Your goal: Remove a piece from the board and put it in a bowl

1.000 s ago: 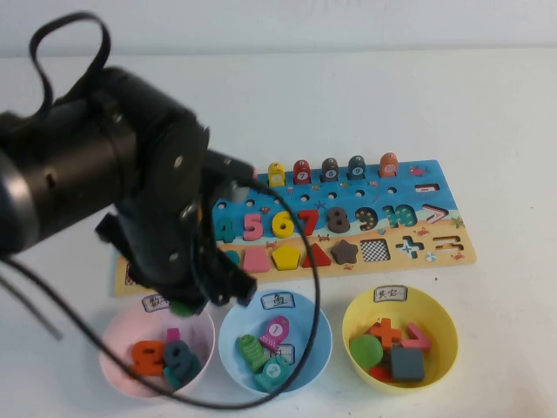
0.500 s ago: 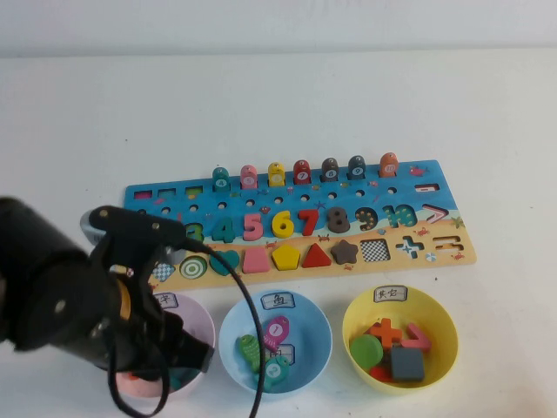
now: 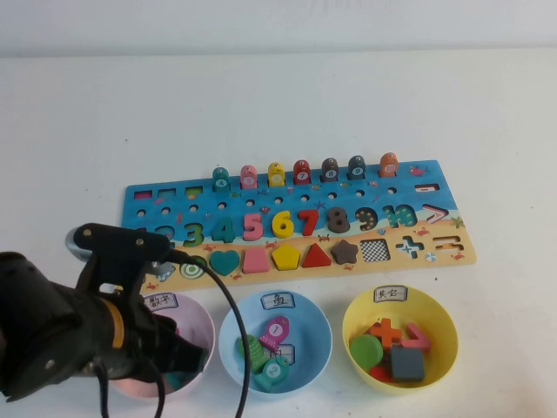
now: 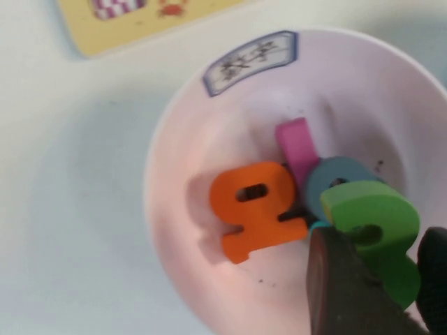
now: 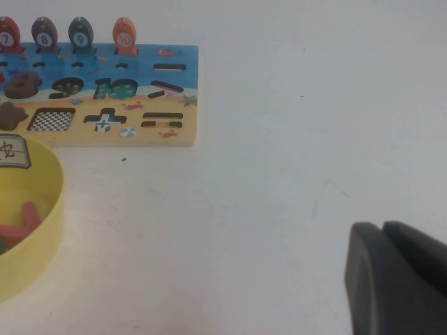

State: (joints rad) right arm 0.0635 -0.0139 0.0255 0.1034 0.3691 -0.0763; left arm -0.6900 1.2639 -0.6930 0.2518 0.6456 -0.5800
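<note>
My left gripper is holding the bright green 3. I will let go of it in the pale pink bowl (image 3: 156, 380) (image 4: 309, 252), up against the orange and grey-teal pieces.
My left gripper (image 4: 377, 239) is over the pale pink bowl (image 4: 174, 174), its jaws shut on the bright green 3 (image 4: 367, 216). The 3 hangs above a grey-teal piece (image 4: 335, 178), an orange piece (image 4: 255, 209) and a pink piece (image 4: 297, 143) in the bowl. The bowl's white label (image 4: 250, 61) sits at its rim. In the high view my left arm (image 3: 87, 331) covers most of the pink bowl (image 3: 203, 324) and hides the gripper. The board (image 3: 287, 185) lies behind the bowls. My right gripper (image 5: 383, 229) is shut and empty over bare table, right of the board (image 5: 140, 77).
A light blue bowl (image 3: 233, 324) with fish pieces and a yellow bowl (image 3: 446, 324) with shapes stand right of the pink bowl. The yellow bowl's rim also shows in the right wrist view (image 5: 49, 216). Fish pegs (image 3: 301, 171) stand along the board's far edge. A black cable (image 3: 235, 348) loops over the blue bowl.
My left arm has swung from above the board's left end down and toward me, over the pink bowl, carrying the green piece. The board's left part is uncovered again.
</note>
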